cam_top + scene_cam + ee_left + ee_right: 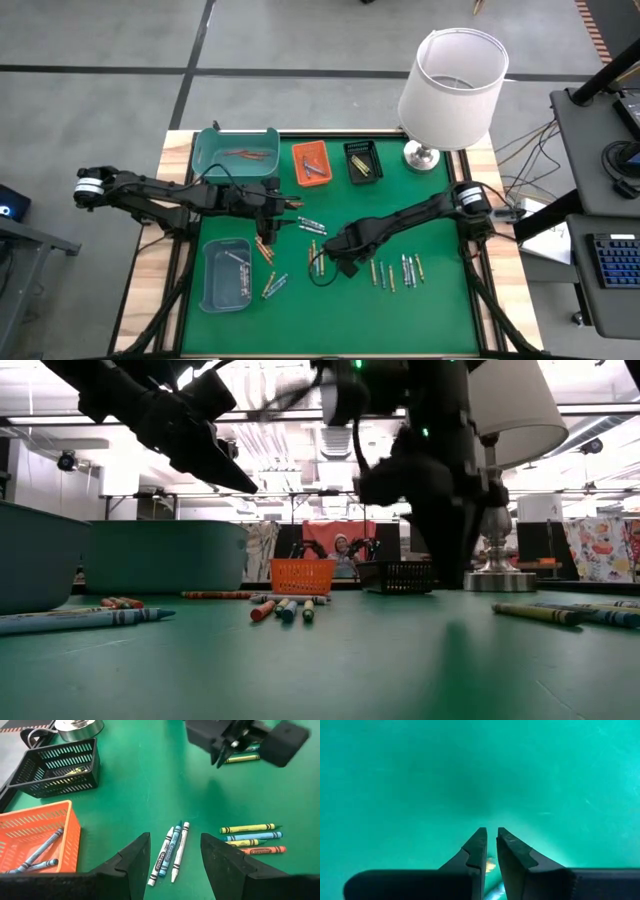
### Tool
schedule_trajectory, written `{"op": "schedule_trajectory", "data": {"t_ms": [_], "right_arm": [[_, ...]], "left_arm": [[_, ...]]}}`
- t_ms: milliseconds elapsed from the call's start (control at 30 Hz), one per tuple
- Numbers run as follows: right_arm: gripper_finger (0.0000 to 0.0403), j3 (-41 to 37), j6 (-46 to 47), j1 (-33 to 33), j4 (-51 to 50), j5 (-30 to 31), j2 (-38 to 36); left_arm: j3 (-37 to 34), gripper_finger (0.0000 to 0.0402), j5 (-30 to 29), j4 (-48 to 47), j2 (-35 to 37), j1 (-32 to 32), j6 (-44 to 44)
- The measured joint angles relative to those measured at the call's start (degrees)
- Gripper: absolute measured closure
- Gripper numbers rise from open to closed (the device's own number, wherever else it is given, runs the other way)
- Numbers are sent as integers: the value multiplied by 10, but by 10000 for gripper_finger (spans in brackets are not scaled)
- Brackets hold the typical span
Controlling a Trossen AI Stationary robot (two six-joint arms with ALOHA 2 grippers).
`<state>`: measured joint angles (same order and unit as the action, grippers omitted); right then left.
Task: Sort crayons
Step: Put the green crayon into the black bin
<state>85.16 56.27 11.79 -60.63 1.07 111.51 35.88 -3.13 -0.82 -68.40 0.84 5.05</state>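
My right gripper is nearly closed and empty, short of the end of the yellow crayon. Next, I open it and close it around that end (373, 262) before I lift.
Crayons lie scattered on the green mat: three blue and white ones (172, 852) lie below my left gripper (175, 837), which hovers open above them (295, 204). Several more lie beside them (252, 838), at the left (265, 250) and at the right (398, 270). My right gripper (330, 250) points down over the mat's middle, raised off it, its fingers almost together (491, 831). A small yellowish piece, seemingly a crayon (490, 866), shows through the narrow slit between them. My right gripper comes from above, pointing down, with a yellowish crayon bit (490, 866) showing through the slit between its two fingers, back from their tips. The fingers hide the rest, so which part of the crayon shows cannot be told. It is on the mat below.
At the back stand a teal tray (200, 150) with reddish crayons, an orange tray (297, 165) with blue ones and a black tray (350, 160). A clear bluish bin (207, 275) sits front left. A lamp (452, 85) stands at the back right.
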Motion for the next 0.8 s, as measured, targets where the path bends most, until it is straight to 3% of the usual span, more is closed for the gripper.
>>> {"op": "schedule_trajectory", "data": {"t_ms": [433, 800], "right_arm": [[364, 3, 23, 1, -37, -74, -15], [275, -21, 32, 13, -33, -90, 4]], "left_arm": [[0, 244, 0, 4, 0, 0, 2], [0, 244, 1, 8, 0, 0, 0]]}}
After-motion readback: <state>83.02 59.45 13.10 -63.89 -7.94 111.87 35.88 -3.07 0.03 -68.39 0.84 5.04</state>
